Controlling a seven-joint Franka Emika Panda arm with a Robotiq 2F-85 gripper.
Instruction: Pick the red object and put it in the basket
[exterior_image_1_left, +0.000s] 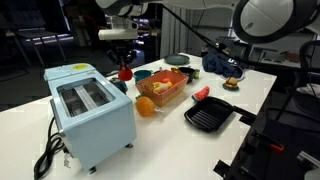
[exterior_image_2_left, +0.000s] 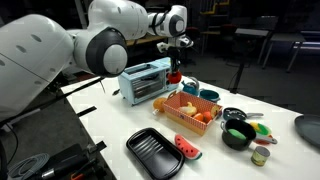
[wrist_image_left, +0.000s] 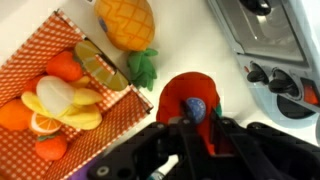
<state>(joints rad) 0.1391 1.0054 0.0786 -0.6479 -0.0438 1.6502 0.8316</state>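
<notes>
My gripper needs to release the red object inside the basket (exterior_image_1_left: 149, 80) (wrist_image_left: 104, 115) next to the yellow bananas, at the end closest to the toaster.
My gripper (wrist_image_left: 190, 125) is shut on the red object (wrist_image_left: 185, 98), a rounded red toy with a blue sticker. In both exterior views the gripper (exterior_image_1_left: 122, 60) (exterior_image_2_left: 175, 60) holds the red object (exterior_image_1_left: 125, 72) (exterior_image_2_left: 174, 74) well above the white table, between the light-blue toaster and the basket. The red-and-white checked basket (exterior_image_1_left: 168, 100) (exterior_image_2_left: 185, 126) (wrist_image_left: 35, 55) holds several toy fruits and lies to the left of the red object in the wrist view.
The light-blue toaster (exterior_image_1_left: 90, 110) (exterior_image_2_left: 145, 80) (wrist_image_left: 270, 40) stands close by. A toy pineapple (wrist_image_left: 125, 22) (exterior_image_1_left: 146, 105) lies outside the basket. A black square grill pan (exterior_image_1_left: 208, 116) (exterior_image_2_left: 155, 153) and a watermelon slice (exterior_image_2_left: 187, 149) lie in front of the basket. Bowls (exterior_image_2_left: 237, 135) stand farther off.
</notes>
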